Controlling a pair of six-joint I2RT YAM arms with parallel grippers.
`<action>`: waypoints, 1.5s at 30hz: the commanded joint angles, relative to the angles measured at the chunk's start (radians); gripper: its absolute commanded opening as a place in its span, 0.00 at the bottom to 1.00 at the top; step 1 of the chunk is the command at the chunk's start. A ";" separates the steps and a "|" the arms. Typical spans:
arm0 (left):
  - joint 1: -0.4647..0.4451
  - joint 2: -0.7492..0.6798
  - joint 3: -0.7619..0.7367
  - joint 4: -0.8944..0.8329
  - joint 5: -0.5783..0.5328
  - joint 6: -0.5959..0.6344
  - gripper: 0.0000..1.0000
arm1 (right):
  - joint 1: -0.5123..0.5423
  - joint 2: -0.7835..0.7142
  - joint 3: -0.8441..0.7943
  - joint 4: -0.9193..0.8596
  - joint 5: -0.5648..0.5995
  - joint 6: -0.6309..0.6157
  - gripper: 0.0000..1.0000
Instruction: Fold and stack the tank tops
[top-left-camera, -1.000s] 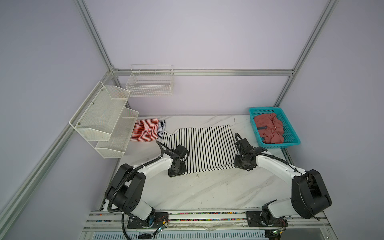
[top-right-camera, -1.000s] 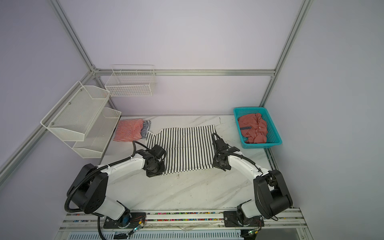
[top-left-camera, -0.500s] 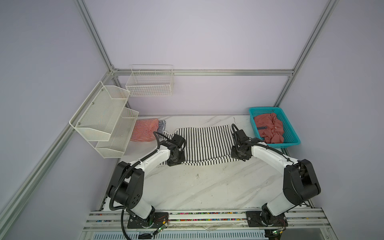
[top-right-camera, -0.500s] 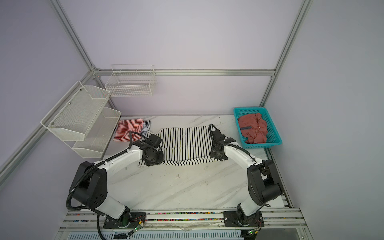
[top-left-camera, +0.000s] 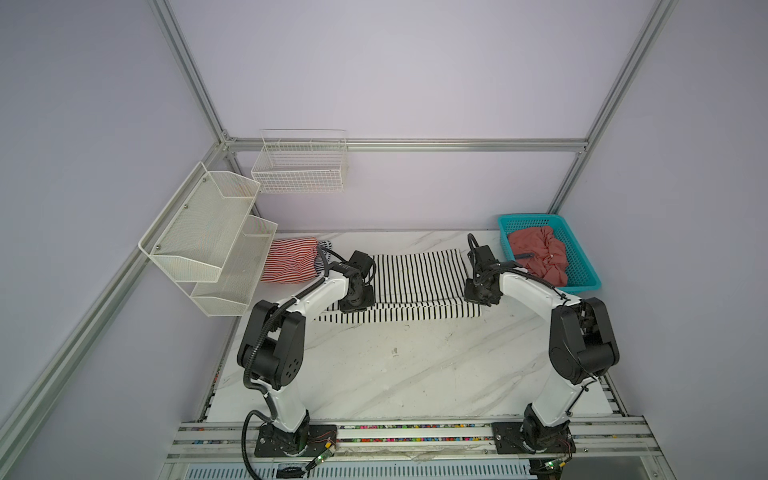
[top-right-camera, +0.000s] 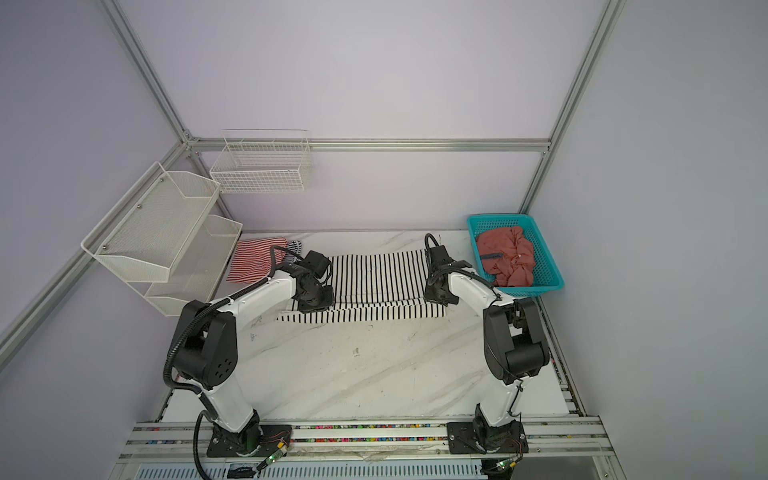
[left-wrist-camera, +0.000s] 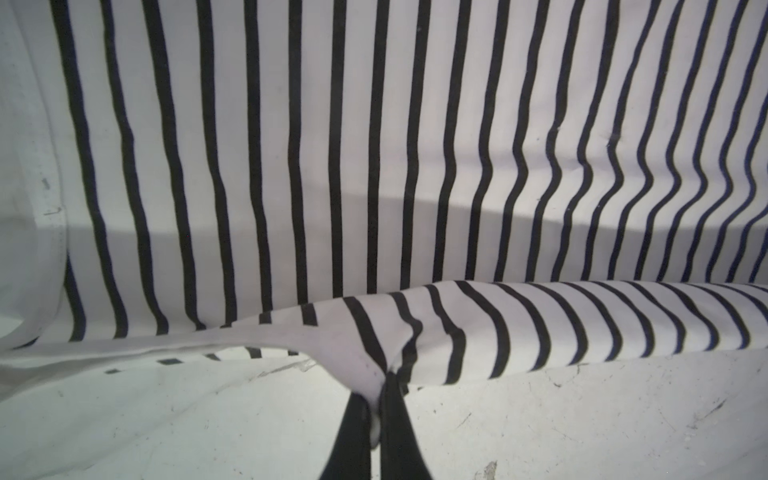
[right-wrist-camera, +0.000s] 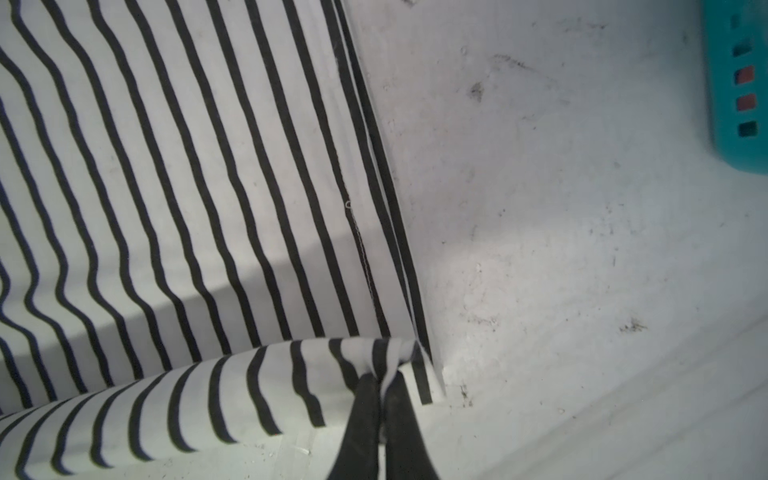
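Note:
The robot's left gripper will release the lifted edge on the near striped part of the white tank top (top-left-camera: 365, 307).
A white tank top with black stripes (top-left-camera: 415, 278) (top-right-camera: 376, 276) lies across the back of the marble table. Its near edge is doubled back over itself. My left gripper (left-wrist-camera: 379, 390) (top-left-camera: 356, 303) is shut on the lifted edge at the left end of the fold. At the right end my right gripper (right-wrist-camera: 383, 382) (top-left-camera: 480, 295) is shut on the same edge. A red-white striped tank top (top-left-camera: 291, 259) (top-right-camera: 257, 259) lies folded at the back left, with a navy-white striped tank top (top-left-camera: 325, 259) showing beside it. A salmon-red tank top (top-left-camera: 540, 255) (top-right-camera: 507, 257) lies crumpled in the basket.
The turquoise basket (top-left-camera: 590, 286) (top-right-camera: 555, 286) (right-wrist-camera: 731, 104) stands at the back right, close to my right arm. Two white mesh shelves (top-left-camera: 208, 241) hang on the left wall and a wire basket (top-left-camera: 299, 166) on the back wall. A rail (top-left-camera: 415, 432) runs along the front.
Both grippers moved from the striped top's near hem toward the back, carrying that hem up and over the cloth, so the top now lies doubled and shorter front to back.

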 joint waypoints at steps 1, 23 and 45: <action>0.010 0.030 0.111 -0.026 0.004 0.039 0.00 | -0.015 0.040 0.048 -0.012 -0.004 -0.041 0.00; 0.051 0.124 0.219 -0.048 0.011 0.043 0.00 | -0.045 0.165 0.188 -0.013 -0.039 -0.061 0.00; 0.088 0.052 0.295 -0.055 -0.028 0.007 0.46 | -0.067 0.097 0.180 0.055 -0.123 -0.029 0.32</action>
